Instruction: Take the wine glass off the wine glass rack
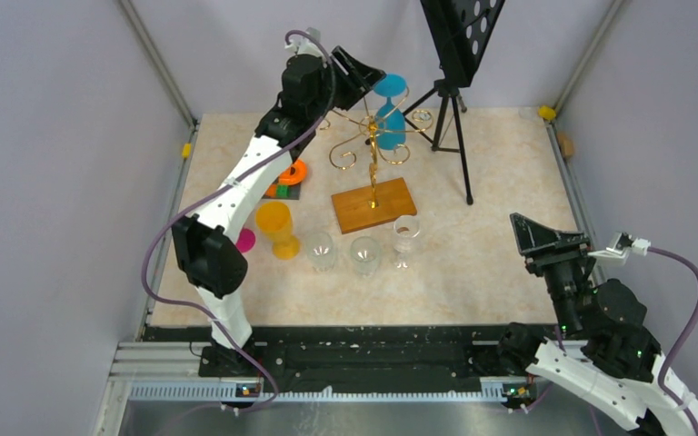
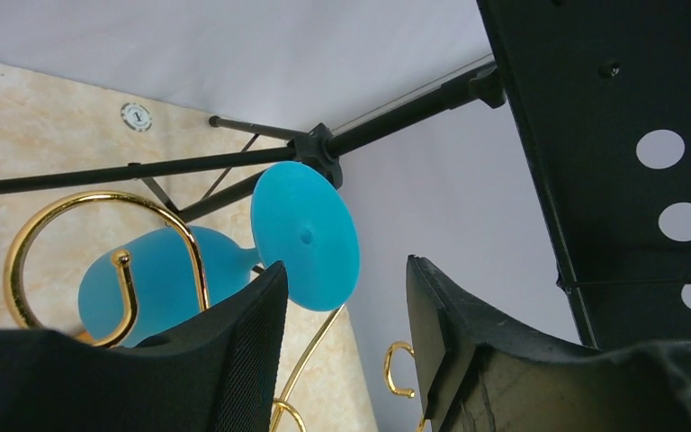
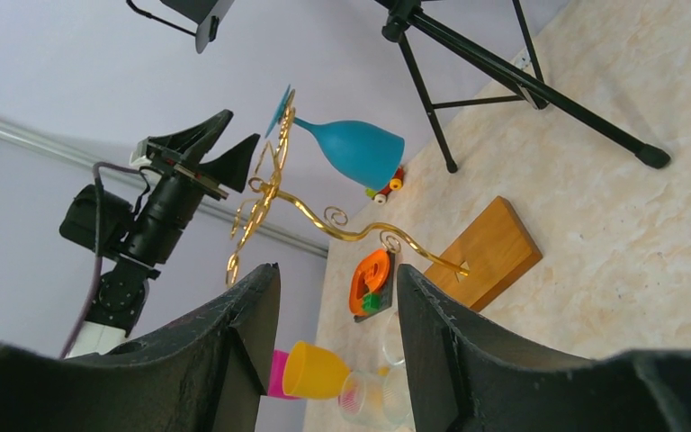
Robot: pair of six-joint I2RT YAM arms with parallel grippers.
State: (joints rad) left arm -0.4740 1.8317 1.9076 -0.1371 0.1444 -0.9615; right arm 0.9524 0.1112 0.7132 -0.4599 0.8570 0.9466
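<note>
The wine glass's round foot slants with its flat side toward the left gripper's open fingers, so that gripper should line up edge-on and pinch the foot's edge (image 2: 354, 271).
A blue wine glass (image 1: 390, 114) hangs upside down from the gold rack (image 1: 370, 145), which stands on a brown wooden base (image 1: 373, 204). My left gripper (image 1: 363, 73) is open, raised beside the rack top, just left of the glass's round foot (image 2: 305, 236). In the left wrist view the foot sits just beyond the left finger (image 2: 247, 333), the bowl (image 2: 157, 279) behind a gold curl. My right gripper (image 1: 545, 238) is open and empty, raised at the right. In the right wrist view the glass (image 3: 355, 148) and rack (image 3: 274, 193) show far off.
A black tripod stand (image 1: 453, 86) rises right behind the rack. An orange glass (image 1: 275, 227), a pink one (image 1: 245, 240) and three clear glasses (image 1: 363, 252) stand in front of the base. An orange toy (image 1: 291, 174) lies left of it.
</note>
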